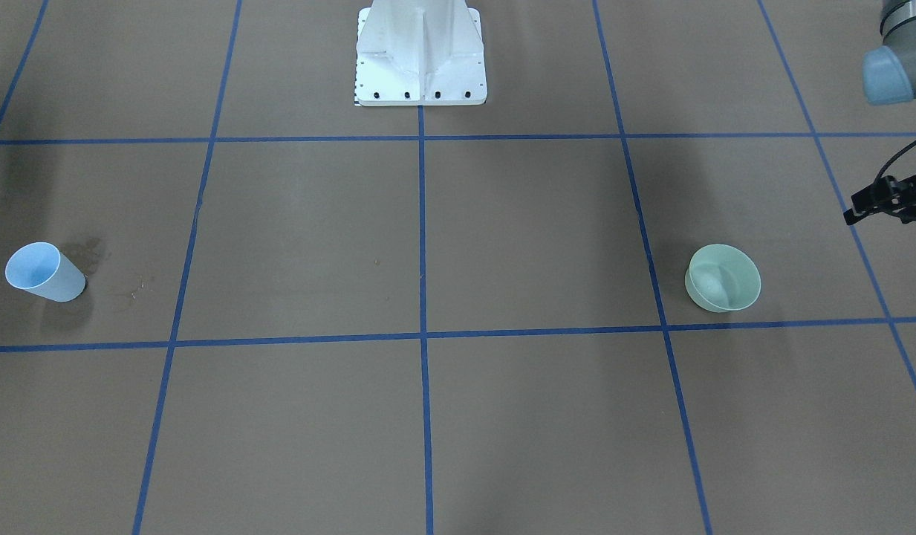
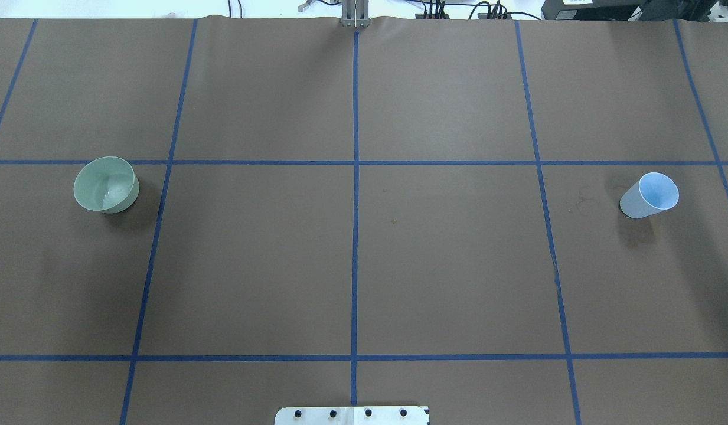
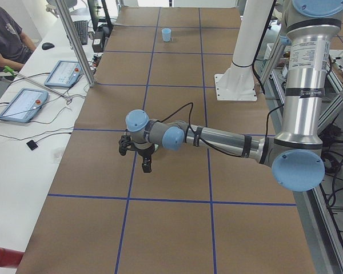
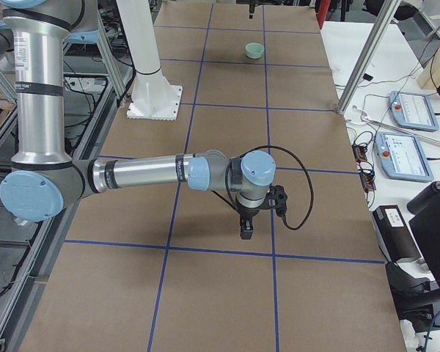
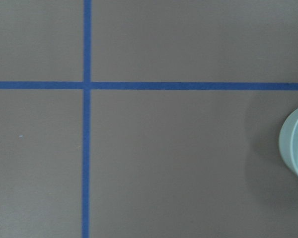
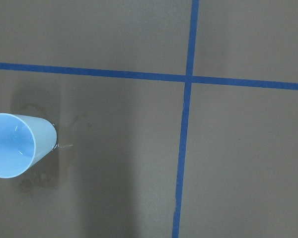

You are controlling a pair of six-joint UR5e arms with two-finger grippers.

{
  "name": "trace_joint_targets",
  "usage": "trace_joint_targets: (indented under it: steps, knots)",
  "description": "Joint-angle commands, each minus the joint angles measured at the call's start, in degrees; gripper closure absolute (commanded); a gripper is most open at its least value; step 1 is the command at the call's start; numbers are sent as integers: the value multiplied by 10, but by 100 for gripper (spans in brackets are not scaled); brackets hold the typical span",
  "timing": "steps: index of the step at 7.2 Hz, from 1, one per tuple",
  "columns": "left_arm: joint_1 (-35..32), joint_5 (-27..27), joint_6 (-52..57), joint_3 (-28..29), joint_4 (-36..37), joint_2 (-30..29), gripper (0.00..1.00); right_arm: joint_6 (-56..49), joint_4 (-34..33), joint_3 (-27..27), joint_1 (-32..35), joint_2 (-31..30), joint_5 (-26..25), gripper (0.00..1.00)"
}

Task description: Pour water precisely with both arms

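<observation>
My left gripper takes hold of the green bowl's rim (image 1: 755,266) (image 5: 292,157) next, on the side farthest from the light blue cup.
A green bowl (image 2: 105,184) stands on the robot's left side of the brown table; it also shows in the front-facing view (image 1: 723,278). Faint glints of water (image 2: 111,193) lie in its bottom. A light blue cup (image 2: 649,195) stands upright on the right side, also in the right wrist view (image 6: 16,145), with damp stains beside it. My left gripper (image 3: 147,166) hangs pointing down close by the bowl, which sits at the left wrist view's right edge (image 5: 297,144). My right gripper (image 4: 246,230) hangs pointing down near the cup. I cannot tell whether either gripper is open or shut.
The white bolted pedestal (image 1: 420,67) stands at the robot's side of the table. Blue tape lines (image 2: 355,177) divide the brown paper into squares. An operator (image 3: 6,37) sits at a desk with tablets (image 3: 23,103). The tablets (image 4: 403,154) lie past the table's far side.
</observation>
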Motion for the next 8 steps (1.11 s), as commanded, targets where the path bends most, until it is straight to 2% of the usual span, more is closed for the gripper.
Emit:
trace_joint_targets:
  steps: [1, 3, 6, 7, 8]
  knots:
    - [69, 1, -88, 45, -72, -37, 0, -1, 0, 0, 0, 0, 8, 0]
    - [111, 1, -166, 97, -162, -58, 0, -3, 1, 0, -1, -2, 14, 0]
    - [125, 2, -166, 141, -166, -90, 1, -4, 2, 0, -1, -4, 14, 0]
    - [126, 2, -165, 144, -166, -90, 16, -4, 3, 0, -1, -4, 14, 0]
    - [125, 2, -166, 144, -166, -90, 59, -4, 3, 0, -1, -4, 15, 0]
